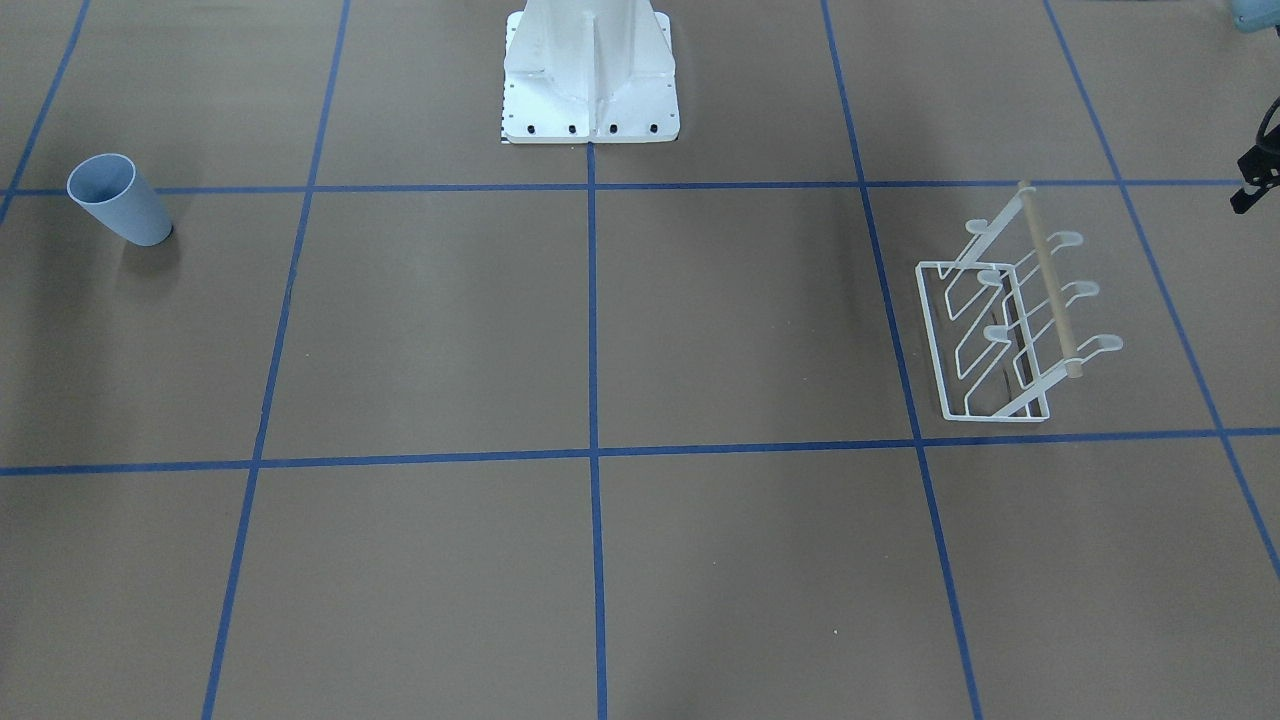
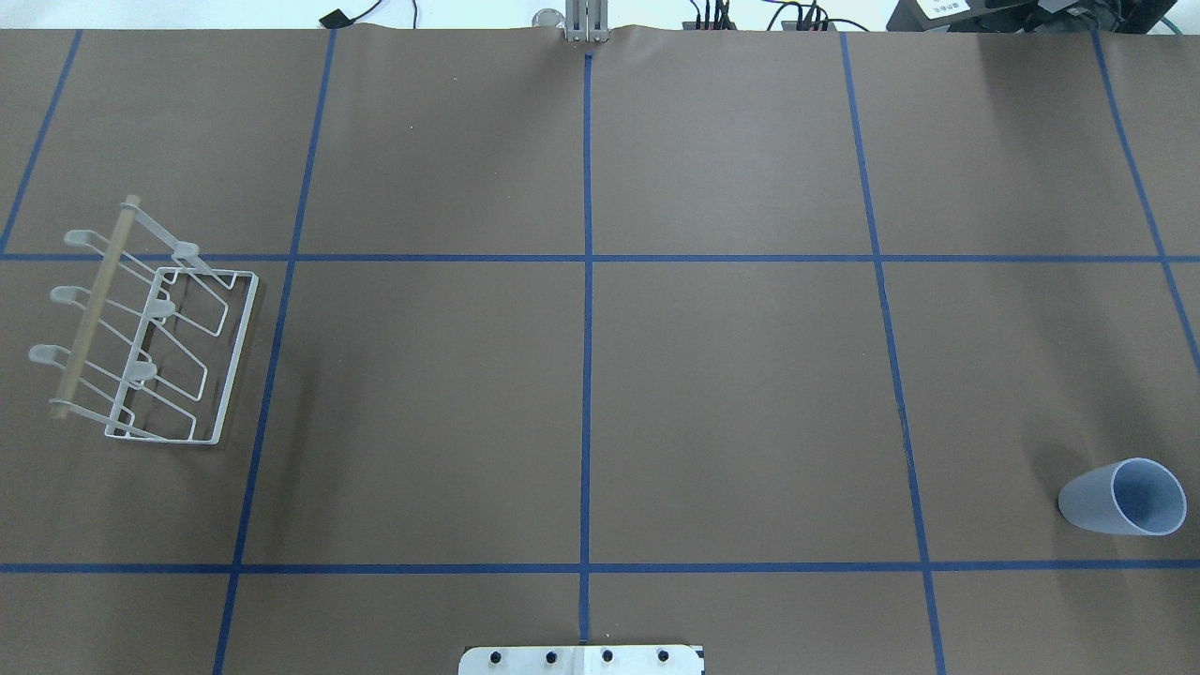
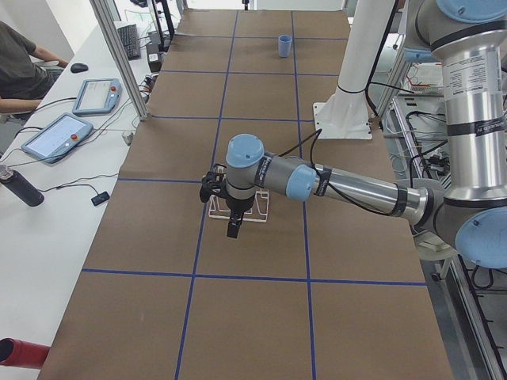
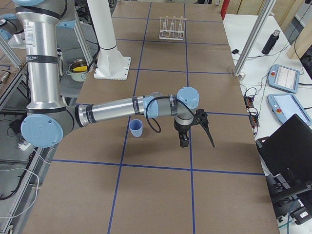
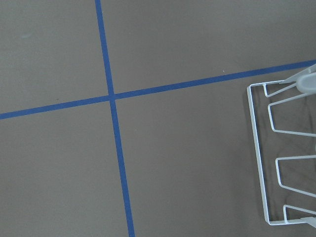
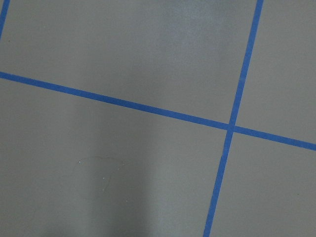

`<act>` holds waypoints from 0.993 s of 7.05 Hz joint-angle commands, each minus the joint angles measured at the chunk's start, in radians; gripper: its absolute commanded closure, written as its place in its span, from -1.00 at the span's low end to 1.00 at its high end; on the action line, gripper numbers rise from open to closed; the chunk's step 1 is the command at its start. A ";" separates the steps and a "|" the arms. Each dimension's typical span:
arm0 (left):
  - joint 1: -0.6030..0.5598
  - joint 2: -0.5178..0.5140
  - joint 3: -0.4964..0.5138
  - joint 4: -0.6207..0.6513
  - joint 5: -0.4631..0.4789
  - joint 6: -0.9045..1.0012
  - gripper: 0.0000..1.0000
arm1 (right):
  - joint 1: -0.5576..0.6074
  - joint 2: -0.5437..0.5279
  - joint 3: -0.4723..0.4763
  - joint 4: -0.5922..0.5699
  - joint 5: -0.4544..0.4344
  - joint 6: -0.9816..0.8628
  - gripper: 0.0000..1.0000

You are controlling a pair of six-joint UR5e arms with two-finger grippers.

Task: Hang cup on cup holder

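The light-blue cup is in view. Next, my right gripper closes on the rim of the light-blue cup [image 1: 80,199], at the side farthest from the white robot pedestal.
The light-blue cup [image 1: 118,200] stands upright, mouth up, on the brown table at the robot's right end; it also shows in the overhead view [image 2: 1122,497]. The white wire cup holder [image 1: 1008,320] with its wooden rod stands at the robot's left end [image 2: 150,337], all prongs bare. My left gripper [image 3: 228,214] hangs above the table beside the holder; the left wrist view shows the holder's base frame [image 5: 261,158] at its right edge. My right gripper [image 4: 197,142] hangs above the table just past the cup [image 4: 136,128]. Both grippers are open.
The white robot pedestal [image 1: 590,80] stands at the table's middle near edge. Blue tape lines [image 2: 586,281] grid the table. Tablets [image 3: 57,134], a bottle [image 3: 20,188] and a seated person [image 3: 20,59] are on the operators' side. A monitor and a keyboard are there too.
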 commanded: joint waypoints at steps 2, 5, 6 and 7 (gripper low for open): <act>0.000 0.000 0.006 -0.001 0.000 -0.023 -0.96 | -0.064 -0.021 0.031 0.000 0.002 0.035 -1.00; 0.006 -0.003 0.004 -0.007 -0.002 -0.025 -0.96 | -0.187 -0.189 0.197 0.113 -0.001 0.175 -1.00; 0.008 -0.005 0.007 -0.018 0.000 -0.025 -0.96 | -0.240 -0.318 0.191 0.380 -0.004 0.255 -1.00; 0.008 -0.005 0.006 -0.019 -0.002 -0.026 -0.96 | -0.332 -0.377 0.192 0.549 -0.004 0.470 -0.99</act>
